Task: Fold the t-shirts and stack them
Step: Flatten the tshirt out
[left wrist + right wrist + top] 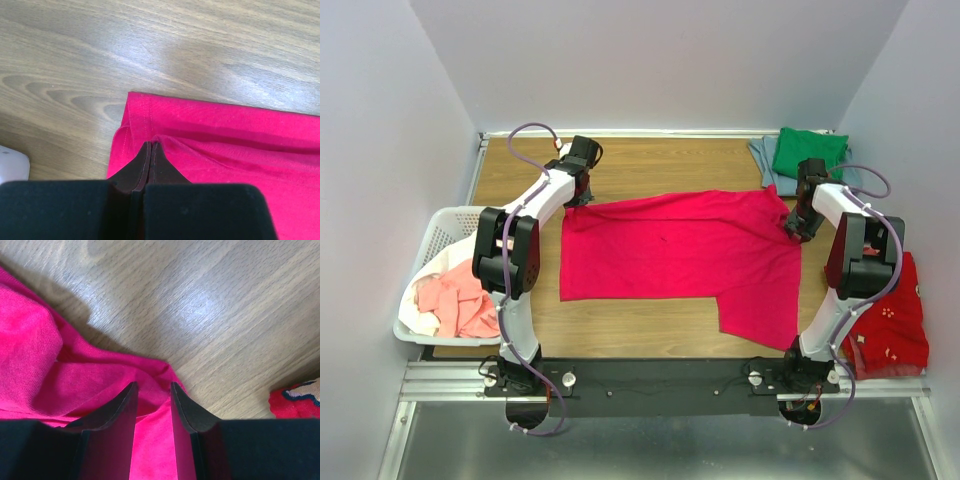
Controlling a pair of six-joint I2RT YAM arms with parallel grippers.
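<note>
The raised fold of the crimson-pink t-shirt is loose between my right gripper's open fingers, so I will move outward a little and pinch it near the t-shirt's corner (164,369) before I lift.
A crimson-pink t-shirt (680,250) lies spread on the wooden table, one sleeve hanging toward the front right. My left gripper (580,197) is at its far left corner. In the left wrist view its jaws (151,145) are pressed together, and the hem of the t-shirt (225,145) is drawn up into the tips. My right gripper (788,222) is at the far right corner. Its jaws (153,386) stand apart, with a raised fold of the crimson cloth (75,380) between them. A green t-shirt (808,152) lies folded on a grey-blue one (765,158) at the back right.
A white lattice basket (435,232) at the left edge holds salmon-pink (460,300) and white (423,322) cloth. A red patterned cloth (895,320) lies by the right arm's base, and its edge (295,402) shows in the right wrist view.
</note>
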